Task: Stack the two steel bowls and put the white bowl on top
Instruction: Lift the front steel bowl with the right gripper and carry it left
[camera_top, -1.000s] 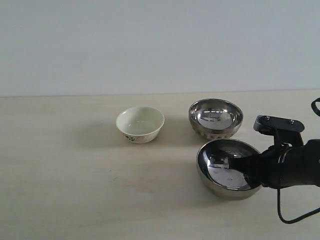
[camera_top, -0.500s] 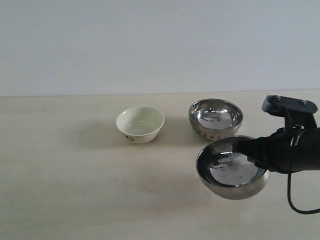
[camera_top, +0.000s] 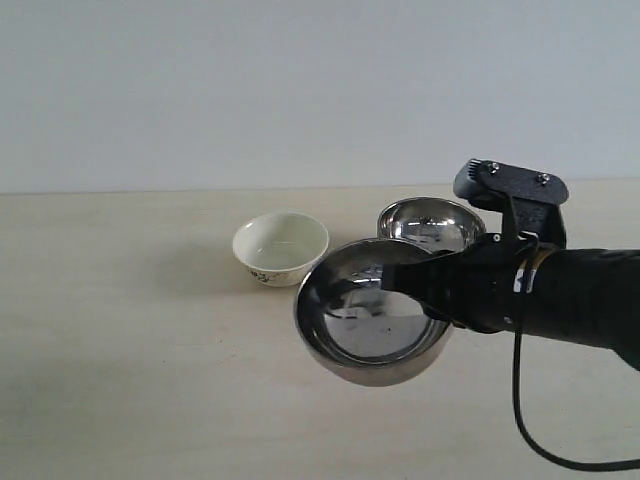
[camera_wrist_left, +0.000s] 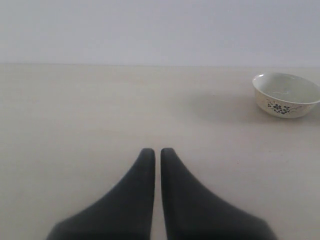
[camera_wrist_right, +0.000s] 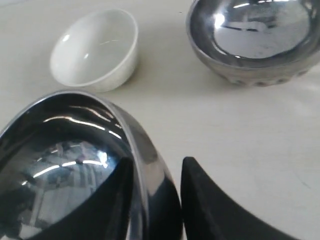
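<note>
The tilted steel bowl will go on the bare table (camera_top: 305, 372), just in front of the white bowl, from my right gripper.
My right gripper (camera_top: 398, 281) (camera_wrist_right: 157, 166) is shut on the rim of one steel bowl (camera_top: 371, 322) (camera_wrist_right: 65, 160), one finger inside it and one outside. It holds that bowl tilted in the air, in front of the other two bowls. The second steel bowl (camera_top: 431, 224) (camera_wrist_right: 254, 36) sits upright on the table behind it. To its left stands the white bowl (camera_top: 280, 247) (camera_wrist_right: 95, 50) (camera_wrist_left: 286, 94), with a dark floral mark on its side. My left gripper (camera_wrist_left: 153, 151) is shut and holds nothing, low over bare table, well away from the white bowl; the exterior view does not show it.
The light wooden table (camera_top: 120, 340) runs back to a plain pale wall (camera_top: 300, 90). A black cable (camera_top: 530, 440) hangs from the right arm at the front right.
My right gripper has lifted the steel bowl off the table and carried it left, so it now hangs in front of the other steel bowl. The white bowl and the second steel bowl have not moved.
</note>
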